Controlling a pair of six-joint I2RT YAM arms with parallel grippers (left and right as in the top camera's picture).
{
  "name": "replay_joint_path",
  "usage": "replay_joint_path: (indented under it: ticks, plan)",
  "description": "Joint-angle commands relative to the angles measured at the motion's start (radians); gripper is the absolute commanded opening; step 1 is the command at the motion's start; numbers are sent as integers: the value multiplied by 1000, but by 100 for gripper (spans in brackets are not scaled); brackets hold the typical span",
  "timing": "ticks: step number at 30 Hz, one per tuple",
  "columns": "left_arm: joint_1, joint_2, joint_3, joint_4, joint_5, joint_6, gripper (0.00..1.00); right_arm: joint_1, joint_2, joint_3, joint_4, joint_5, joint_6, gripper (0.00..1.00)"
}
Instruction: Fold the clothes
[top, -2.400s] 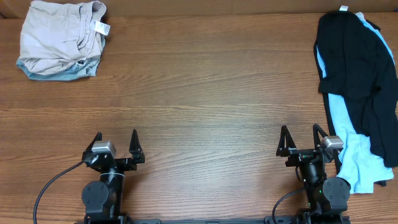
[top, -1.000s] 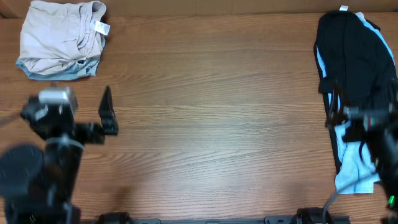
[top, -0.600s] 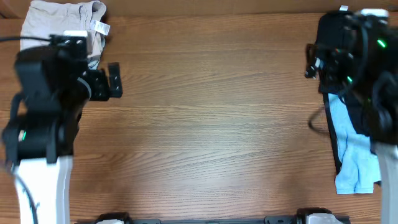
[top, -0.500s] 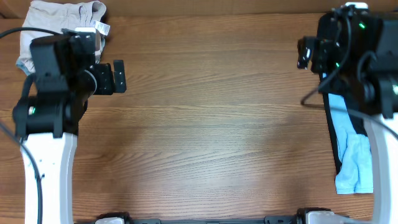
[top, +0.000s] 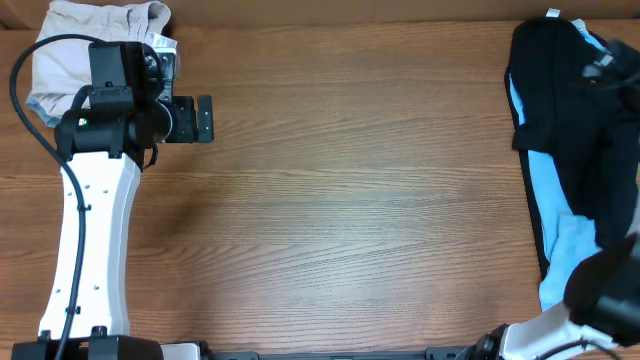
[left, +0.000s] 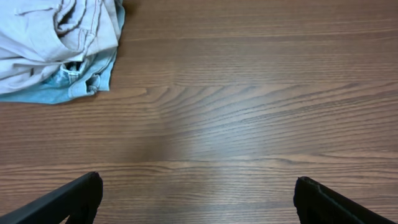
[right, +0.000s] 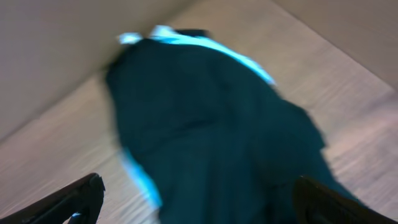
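The fingers of my right gripper should next go down to the black garment's middle fold (top: 596, 130) (right: 249, 196) and close there, to lift the black garment off the light blue garment.
A crumpled pile of a black garment (top: 570, 90) over a light blue garment (top: 570, 250) lies at the table's right edge. In the right wrist view the black garment (right: 217, 118) fills the middle of the blurred frame, with bare wood on both sides, under my open, empty right gripper (right: 196, 199). A folded beige garment on light blue cloth (top: 95, 55) sits at the far left corner; it also shows in the left wrist view (left: 56, 43). My left gripper (top: 203, 119) is open and empty, just right of that stack; in the left wrist view its jaws (left: 196, 199) are wide apart over bare wood.
The wooden table (top: 350, 200) spans the view. The left arm (top: 95, 230) reaches from the front edge toward the far left. The right arm's body (top: 610, 290) is blurred at the right front corner.
Both arms rose from their rest pose at the front edge. The left arm swung to the far left stack. The right arm swung over the black pile at the right.
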Motion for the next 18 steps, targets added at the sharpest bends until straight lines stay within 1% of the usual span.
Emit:
replay_joint_path:
  ticks: [1,4,6,8,14,16,17,18]
  plan:
    - [0,7,26,13,-5,19,100,-71,100,20,30,11,22,100]
    - [0,7,26,26,-4,18,100,-114,183,20,54,-10,21,100]
    - [0,7,26,30,3,18,100,-131,233,20,66,-60,6,100]
    - [0,7,26,31,3,18,100,-140,278,20,70,-95,-8,96]
    - [0,7,26,31,2,18,100,-146,366,20,71,-94,-8,86]
    - [0,7,26,34,2,19,100,-146,388,20,73,-100,-8,63]
    - [0,7,26,35,2,18,100,-146,396,20,73,-103,-8,55]
    - [0,7,26,37,2,18,100,-146,400,20,73,-110,-8,43]
